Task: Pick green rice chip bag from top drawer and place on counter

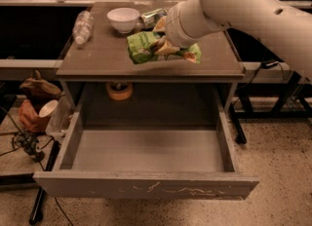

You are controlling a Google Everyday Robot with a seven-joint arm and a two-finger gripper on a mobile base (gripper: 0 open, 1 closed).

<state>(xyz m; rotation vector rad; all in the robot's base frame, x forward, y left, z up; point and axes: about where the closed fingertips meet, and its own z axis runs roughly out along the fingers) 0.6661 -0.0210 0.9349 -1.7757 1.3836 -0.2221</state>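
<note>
Next, the gripper releases the green rice chip bag on the counter's front half (154, 54), closer to the drawer than the white bowl.
My gripper (163, 45) is shut on the green rice chip bag (142, 47) and holds it just above the middle of the counter (97, 59), near its front half. The bag is crumpled, with its green body to the left of the fingers and a bit of it showing to the right. The white arm reaches in from the upper right. The top drawer (146, 186) is pulled wide open below, and its inside shows a roll of tape lying at the back.
On the counter's far side stand a white bowl (123, 19), a clear plastic bottle (83, 26) lying at the left, and a green can (153, 15) behind the gripper. A roll of tape (119, 90) sits at the back under the counter. Bags and cables lie on the floor at the left.
</note>
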